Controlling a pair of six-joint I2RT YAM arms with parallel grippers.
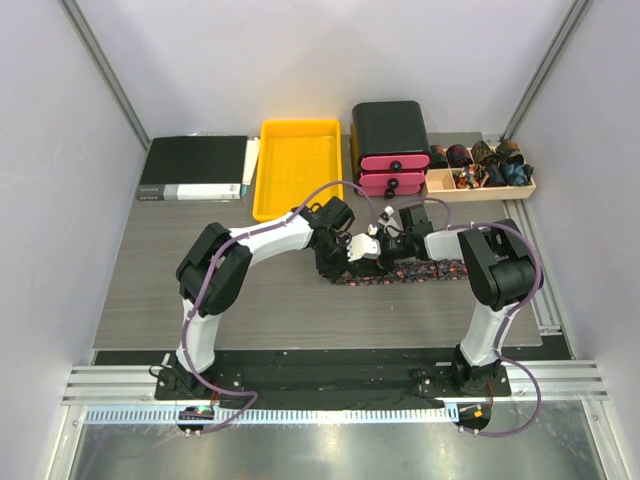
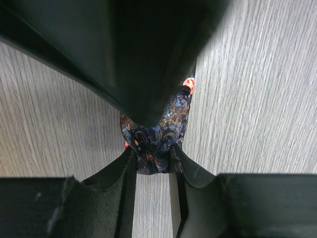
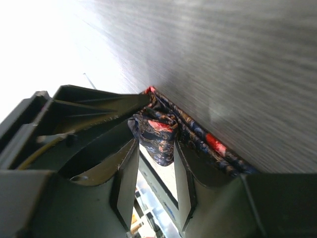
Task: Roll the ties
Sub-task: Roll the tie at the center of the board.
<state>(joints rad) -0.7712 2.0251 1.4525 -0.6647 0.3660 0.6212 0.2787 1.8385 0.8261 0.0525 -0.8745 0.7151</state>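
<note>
The tie's end is bunched in my left gripper; it should open, back off and take the tie's fold (image 2: 161, 135) by both edges before rolling.
One of the ties (image 1: 425, 270), dark with red and orange specks, lies flat along the table's middle, its left end bunched into a small roll. Both arms meet over that end. My left gripper (image 1: 345, 268) pinches the roll: in the left wrist view its fingertips press both sides of the tie (image 2: 158, 126), the left gripper (image 2: 152, 154) shut on it. The upper left part of that view is filled by the dark body of the right arm. In the right wrist view, the right gripper (image 3: 154, 144) stands open, with a hanging fold of the tie (image 3: 157, 135) between its fingertips.
Along the back stand a black binder (image 1: 195, 168), a yellow tray (image 1: 297, 165), a black box with pink drawers (image 1: 392, 145) and a wooden tray (image 1: 480, 190) holding several rolled dark items. Walls close in on the left and right.
</note>
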